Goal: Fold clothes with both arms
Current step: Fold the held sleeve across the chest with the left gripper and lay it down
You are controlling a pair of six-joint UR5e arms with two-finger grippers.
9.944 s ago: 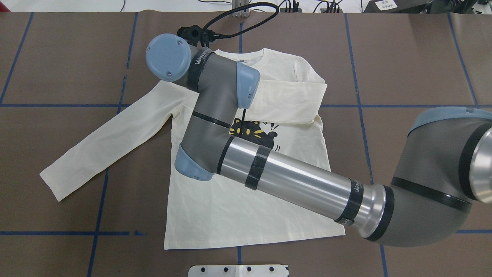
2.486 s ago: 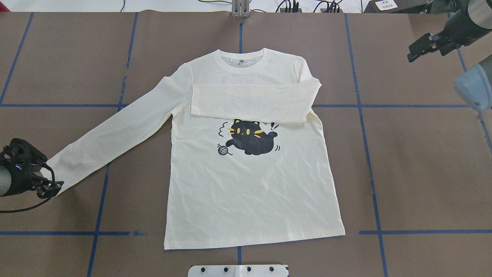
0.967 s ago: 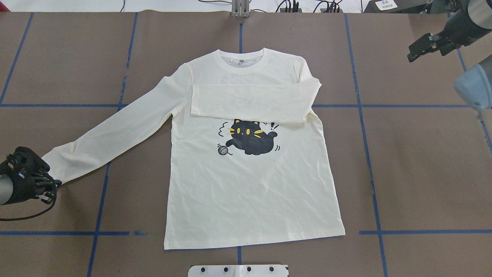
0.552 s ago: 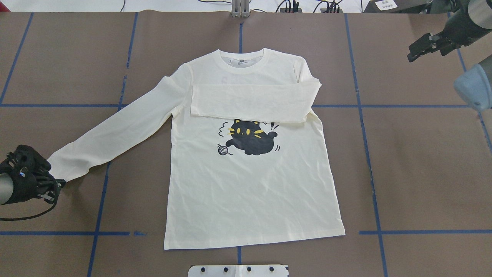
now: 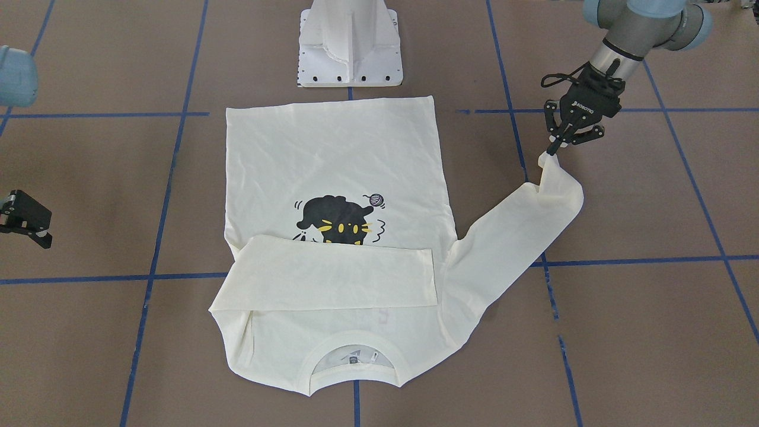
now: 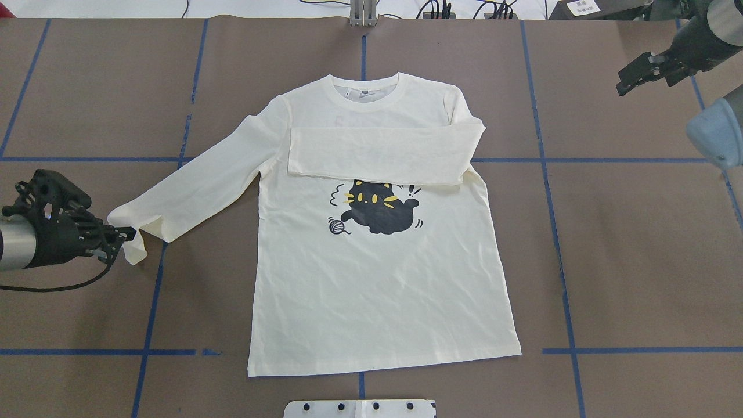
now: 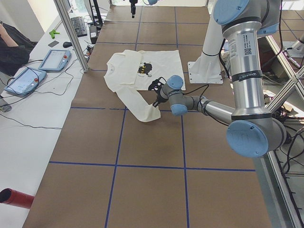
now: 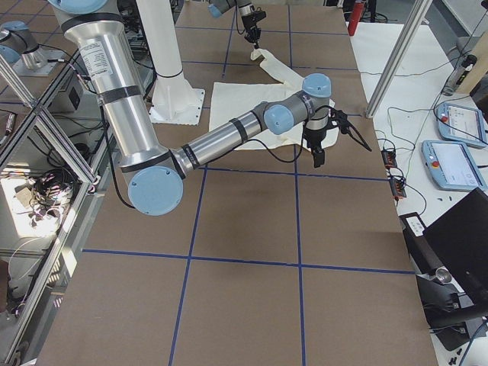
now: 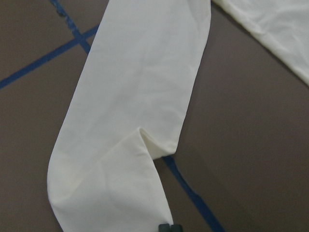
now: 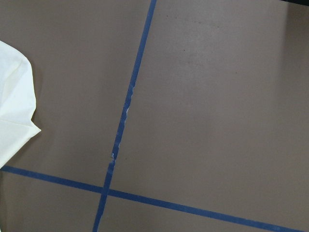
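The robot's left gripper will release the cuff on the folded sleeve (image 5: pixel 287 250) near the shoulder end of the sleeve, close to the black cat.
The cream long-sleeved T-shirt (image 6: pixel 377 278) lies flat, print up, the black cat (image 6: pixel 380 212) showing. One sleeve (image 6: pixel 377 154) lies folded across the chest. The other sleeve (image 6: pixel 191 191) stretches out to the overhead view's left. My left gripper (image 6: pixel 125 238) is shut on that sleeve's cuff (image 6: pixel 134 249) and holds it above the table, so the sleeve end curls over. This also shows in the front view (image 5: pixel 554 151) and the left wrist view (image 9: pixel 170 227). My right gripper (image 6: pixel 622 87) is open and empty, far off the shirt at the back right.
The white pedestal base (image 5: pixel 351 41) stands by the shirt's hem. Blue tape lines (image 6: pixel 151 290) grid the brown table. Tablets (image 7: pixel 52 59) lie on the side bench. A corner of the shirt (image 10: pixel 12 111) shows in the right wrist view.
My left gripper closed on the cuff, then lifted it and carried it towards the shirt body, curling the sleeve end over. Ten seconds ago the right arm reached over the shirt; it has since drawn back.
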